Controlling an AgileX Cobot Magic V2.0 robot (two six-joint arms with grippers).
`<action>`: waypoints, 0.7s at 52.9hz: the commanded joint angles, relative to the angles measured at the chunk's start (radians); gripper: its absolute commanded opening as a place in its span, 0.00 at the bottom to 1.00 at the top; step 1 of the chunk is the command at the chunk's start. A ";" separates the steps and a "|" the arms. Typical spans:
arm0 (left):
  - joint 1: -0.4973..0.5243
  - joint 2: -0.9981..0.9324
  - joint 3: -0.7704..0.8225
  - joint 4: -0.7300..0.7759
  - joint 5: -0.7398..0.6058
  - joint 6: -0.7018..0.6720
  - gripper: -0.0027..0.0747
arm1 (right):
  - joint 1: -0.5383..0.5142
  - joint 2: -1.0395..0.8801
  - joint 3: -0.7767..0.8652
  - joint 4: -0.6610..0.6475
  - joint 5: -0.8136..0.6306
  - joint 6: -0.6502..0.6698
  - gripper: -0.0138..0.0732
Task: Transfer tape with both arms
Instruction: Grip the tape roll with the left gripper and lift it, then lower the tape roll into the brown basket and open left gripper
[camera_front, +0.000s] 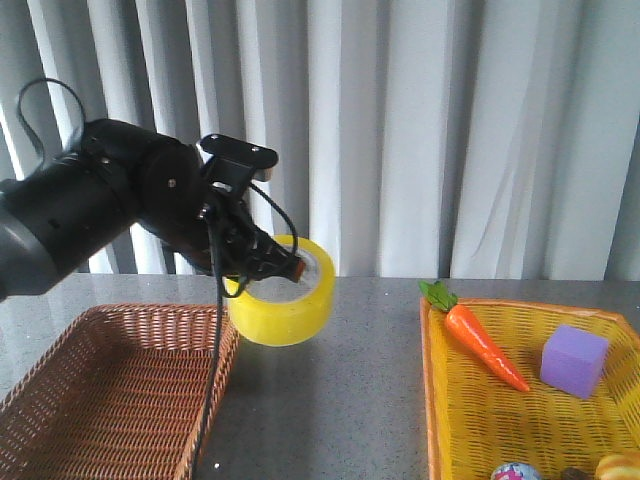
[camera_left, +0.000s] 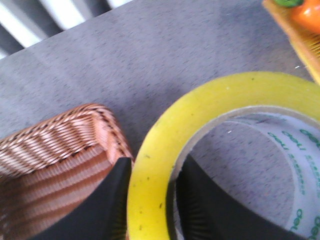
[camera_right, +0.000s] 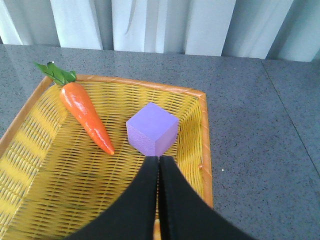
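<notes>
The yellow tape roll, now hanging over the grey table, is to go in the brown basket. Next, my left gripper puts it down on the middle of the brown basket's bottom (camera_front: 122, 407).
The yellow tape roll (camera_front: 283, 307) hangs in the air over the grey table, just right of the brown basket's corner. My left gripper (camera_front: 285, 268) is shut on its wall, one finger outside and one inside the white printed core. In the left wrist view the tape (camera_left: 165, 150) fills the lower right, clamped between my two black fingers (camera_left: 107, 200). My right gripper (camera_right: 159, 159) is shut and empty, above the yellow basket near the purple cube (camera_right: 151, 129). The right arm does not show in the front view.
A brown wicker basket (camera_front: 110, 390) stands at front left, its corner under the tape (camera_left: 60, 145). A yellow basket (camera_front: 470, 400) at front right holds a toy carrot (camera_front: 485, 345), a purple cube (camera_front: 574, 360) and small items at its near edge. Curtains hang behind.
</notes>
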 joint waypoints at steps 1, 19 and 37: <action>0.042 -0.087 -0.030 0.050 0.007 -0.021 0.03 | -0.004 -0.022 -0.029 -0.015 -0.066 -0.011 0.15; 0.236 -0.188 0.079 0.020 -0.028 -0.036 0.03 | -0.004 -0.022 -0.029 -0.015 -0.066 -0.011 0.15; 0.382 -0.179 0.283 -0.080 -0.122 -0.025 0.03 | -0.004 -0.022 -0.029 -0.015 -0.065 -0.011 0.15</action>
